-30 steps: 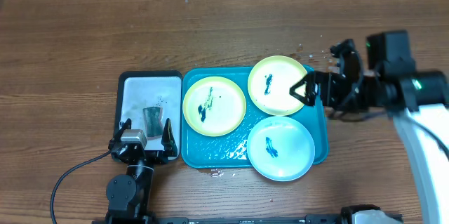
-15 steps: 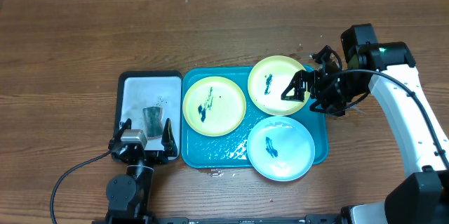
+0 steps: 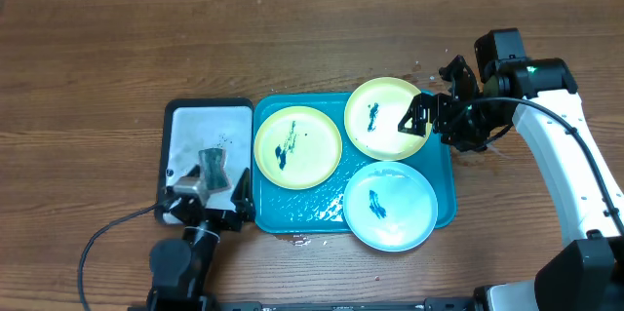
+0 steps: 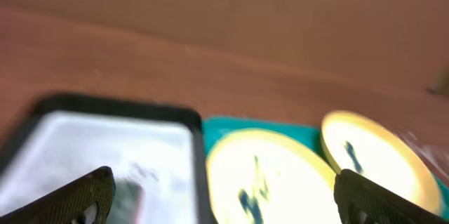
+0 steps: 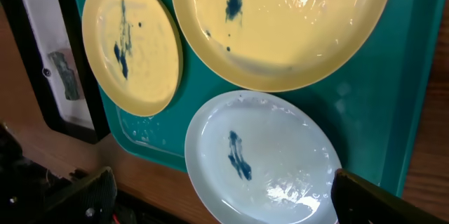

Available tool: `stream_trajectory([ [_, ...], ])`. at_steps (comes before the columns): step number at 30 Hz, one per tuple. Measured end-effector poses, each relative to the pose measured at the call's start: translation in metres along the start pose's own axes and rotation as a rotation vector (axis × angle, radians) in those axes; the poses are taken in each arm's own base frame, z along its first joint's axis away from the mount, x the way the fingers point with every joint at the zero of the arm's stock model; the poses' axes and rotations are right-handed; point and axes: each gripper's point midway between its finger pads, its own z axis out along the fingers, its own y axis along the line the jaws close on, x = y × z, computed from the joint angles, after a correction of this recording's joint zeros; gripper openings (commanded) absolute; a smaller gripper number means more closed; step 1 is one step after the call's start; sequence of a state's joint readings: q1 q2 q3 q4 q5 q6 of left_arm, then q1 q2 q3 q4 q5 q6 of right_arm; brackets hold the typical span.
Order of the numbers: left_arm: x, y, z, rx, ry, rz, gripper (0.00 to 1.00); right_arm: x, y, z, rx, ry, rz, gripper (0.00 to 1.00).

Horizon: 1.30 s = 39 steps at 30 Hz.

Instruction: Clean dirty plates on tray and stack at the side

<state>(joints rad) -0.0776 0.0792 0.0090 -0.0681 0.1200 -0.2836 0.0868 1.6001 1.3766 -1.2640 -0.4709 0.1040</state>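
Note:
The yellow-green plate nearest the small black-rimmed tray is next, and my right gripper needs to close on the plate's rim (image 3: 340, 150) (image 5: 181, 67) facing the other plates.
Three smeared plates lie on the turquoise tray (image 3: 445, 170): a yellow-green plate (image 3: 297, 146) at left, a second yellow-green plate (image 3: 383, 118) at back right, and a pale blue plate (image 3: 390, 206) overhanging the front rim. My right gripper (image 3: 432, 97) is open and empty, above the tray's right edge beside the back plate. The right wrist view shows the tray (image 5: 403, 104), the three plates (image 5: 130, 41) (image 5: 280, 27) (image 5: 259, 157) and the open jaws (image 5: 224, 203). My left gripper (image 3: 205, 202) is open and empty at the front of the small black-rimmed tray; its wrist view is blurred (image 4: 224, 203).
A small black-rimmed white tray (image 3: 195, 121) stands left of the turquoise one, with a grey-green sponge-like piece (image 3: 213, 163) on it. Small drops lie on the brown wood tabletop (image 3: 312, 38) behind the turquoise tray. Wet marks show at its front edge.
My right gripper has swung in over the tray's right edge and settled lower. My left gripper has tilted slightly toward the black-rimmed tray.

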Motion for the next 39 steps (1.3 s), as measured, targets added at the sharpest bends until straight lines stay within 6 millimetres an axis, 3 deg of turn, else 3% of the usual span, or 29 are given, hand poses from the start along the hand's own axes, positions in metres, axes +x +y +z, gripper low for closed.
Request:
stream_trajectory([
  [5, 0.042, -0.005, 0.002, 0.025, 0.248, -0.067, 1.0, -0.003, 0.001, 0.0, -0.002, -0.013, -0.007, 1.0],
  [7, 0.05, -0.006, 0.001, 0.014, 0.341, -0.086, 1.0, -0.005, 0.001, 0.0, -0.005, -0.018, -0.011, 1.0],
  [10, 0.032, -0.013, 0.007, 0.003, 0.444, -0.097, 1.0, -0.006, 0.006, 0.001, -0.019, -0.024, -0.023, 1.0],
  [15, -0.027, -0.028, 0.024, -0.026, 0.569, -0.071, 1.0, -0.004, 0.026, 0.009, -0.042, -0.019, -0.09, 0.99],
  [18, -0.048, -0.026, 0.032, -0.083, 0.673, -0.046, 1.0, -0.001, 0.045, 0.021, -0.059, -0.015, -0.162, 0.88],
  [23, -0.056, -0.018, 0.043, -0.153, 0.79, -0.02, 1.0, 0.011, 0.069, 0.068, -0.08, 0.049, -0.238, 0.71],
  [30, -0.041, -0.009, 0.05, -0.187, 0.863, -0.017, 1.0, 0.033, 0.088, 0.14, -0.082, 0.144, -0.241, 0.61],
  [35, -0.035, -0.007, 0.052, -0.192, 0.884, -0.02, 1.0, 0.023, 0.09, 0.152, -0.07, 0.111, -0.193, 0.61],
  [39, -0.035, -0.007, 0.052, -0.193, 0.885, -0.02, 1.0, 0.013, 0.077, 0.153, 0.014, 0.058, -0.11, 0.61],
])
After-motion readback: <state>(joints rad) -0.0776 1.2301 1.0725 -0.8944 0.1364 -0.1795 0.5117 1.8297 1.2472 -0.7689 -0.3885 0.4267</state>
